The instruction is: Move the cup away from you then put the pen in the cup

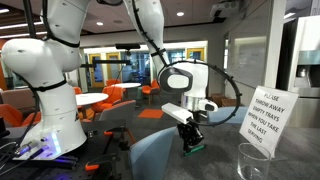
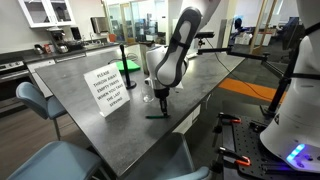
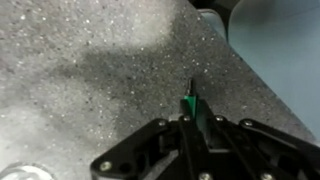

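My gripper should open and take the green pen further along its body (image 2: 155,118) before carrying it to the cup, because it is holding the pen too close to its dark tip.
The clear cup (image 1: 250,160) stands upright on the dark speckled table (image 2: 200,85), close to the white sign. My gripper (image 1: 190,138) is shut on the green pen (image 1: 193,147) and holds it roughly flat just above the table, to one side of the cup. In the wrist view the pen (image 3: 190,100) sticks out between the black fingers (image 3: 190,125) over bare tabletop. A pale round shape (image 3: 25,172) at the bottom left corner may be the cup's rim. In an exterior view the gripper (image 2: 160,96) and pen (image 2: 158,108) sit near the table's edge.
A white paper sign (image 1: 265,115) stands on the table; it also shows in an exterior view (image 2: 108,88). A blue-grey chair (image 2: 30,100) stands at the table's side. The table edge (image 3: 250,70) runs close to the gripper.
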`<state>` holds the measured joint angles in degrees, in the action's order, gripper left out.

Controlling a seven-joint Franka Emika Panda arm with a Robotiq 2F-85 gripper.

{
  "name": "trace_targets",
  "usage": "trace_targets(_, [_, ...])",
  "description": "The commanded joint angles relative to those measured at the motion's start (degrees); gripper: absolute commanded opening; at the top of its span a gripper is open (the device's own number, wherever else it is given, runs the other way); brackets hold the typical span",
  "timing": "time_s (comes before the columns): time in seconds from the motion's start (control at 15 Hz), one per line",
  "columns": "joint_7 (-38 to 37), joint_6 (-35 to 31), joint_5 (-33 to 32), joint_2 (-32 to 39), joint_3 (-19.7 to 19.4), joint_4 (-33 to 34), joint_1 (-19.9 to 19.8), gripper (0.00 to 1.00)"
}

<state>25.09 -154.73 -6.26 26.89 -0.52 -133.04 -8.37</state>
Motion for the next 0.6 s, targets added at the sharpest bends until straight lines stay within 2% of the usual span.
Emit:
trace_targets(0.0, [-3.21,1.37,-1.84,0.03,-0.90,0.61,1.05,0.03])
trace_targets(0.07, [-3.50,1.53,-2.02,0.02,-1.01,0.64,1.18,0.02])
trace_targets(0.13, [-3.54,1.91,-2.12,-0.01,-1.03,0.69,1.21,0.31])
trace_targets(0.2, [-3.10,2.14,-1.92,0.01,-0.73,0.72,0.95,0.28])
trace_targets(0.27, [-1.20,0.49,-0.76,0.01,0.46,0.13,-0.50,0.05])
trace_targets(0.47, [-1.20,0.59,-0.77,0.02,0.46,0.14,-0.48,0.26])
trace_targets(0.53, [-1.20,0.61,-0.77,0.02,0.46,0.14,-0.48,0.28])
